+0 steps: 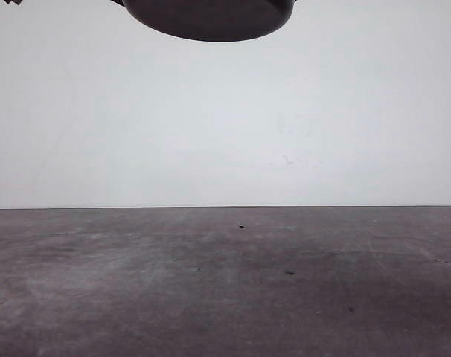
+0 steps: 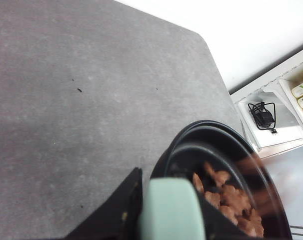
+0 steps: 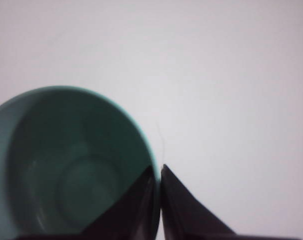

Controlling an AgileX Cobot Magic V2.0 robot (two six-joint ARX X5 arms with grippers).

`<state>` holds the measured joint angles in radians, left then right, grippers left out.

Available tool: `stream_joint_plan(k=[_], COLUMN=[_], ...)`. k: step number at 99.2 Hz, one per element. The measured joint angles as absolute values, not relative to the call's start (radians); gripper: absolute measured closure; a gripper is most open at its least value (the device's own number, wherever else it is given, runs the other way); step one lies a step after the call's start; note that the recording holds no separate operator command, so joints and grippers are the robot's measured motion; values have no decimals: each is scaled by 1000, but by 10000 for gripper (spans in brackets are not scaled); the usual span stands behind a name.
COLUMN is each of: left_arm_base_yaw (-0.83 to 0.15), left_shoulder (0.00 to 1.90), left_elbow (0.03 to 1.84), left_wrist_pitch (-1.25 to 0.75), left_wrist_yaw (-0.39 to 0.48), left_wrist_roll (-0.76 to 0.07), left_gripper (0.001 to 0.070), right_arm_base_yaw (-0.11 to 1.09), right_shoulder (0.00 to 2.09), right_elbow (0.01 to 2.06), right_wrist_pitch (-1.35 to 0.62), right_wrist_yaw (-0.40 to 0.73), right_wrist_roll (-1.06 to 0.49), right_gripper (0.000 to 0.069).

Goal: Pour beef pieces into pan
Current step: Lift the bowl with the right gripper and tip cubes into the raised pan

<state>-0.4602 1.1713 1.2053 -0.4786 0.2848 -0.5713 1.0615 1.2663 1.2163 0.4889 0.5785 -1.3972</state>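
Next, my right gripper sets the teal bowl down on the bare grey table (image 1: 388, 260), in the spot that lies between small dark marks.
The black pan (image 2: 211, 131) is held in the air over the grey table (image 2: 66, 100). My left gripper (image 2: 171, 202) is shut on its mint-green handle (image 2: 172, 212). Orange-brown beef pieces (image 2: 231, 197) lie inside the pan, and a few near the rim look blurred. In the front view the pan's dark underside (image 1: 210, 18) hangs at the upper edge, high above the table (image 1: 225, 282). My right gripper (image 3: 159, 175) is shut on the rim of a teal bowl (image 3: 66, 165), one finger inside and one outside. The bowl's inside looks empty and faces the camera.
A white wall rises behind the table's far edge. Beyond the table corner in the left wrist view stands a white shelf unit (image 2: 279, 127) with a black cable (image 2: 261, 112) on it.
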Motion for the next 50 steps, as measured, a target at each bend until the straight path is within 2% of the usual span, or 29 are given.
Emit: stream_joint_plan(k=[18,37,50], left_arm_base_yaw=[-454,-445,-441], left_shoulder=[1171,1172,1172], left_elbow=[1205,1205,1205], left_wrist_pitch=[-474,-474,-475], left_wrist_yaw=[282,276,276], left_wrist_roll=[-565,-561,-560], left_gripper=[660,660,660], right_arm_base_yaw=[1023,1010,999], right_shoulder=[1266,1266,1266], right_elbow=[1216,1216,1216], right_wrist_pitch=[444,482,450], right_wrist_yaw=[590,595,623], right_wrist_roll=[-1368,-1327,-1203], right_gripper=[678,678,677])
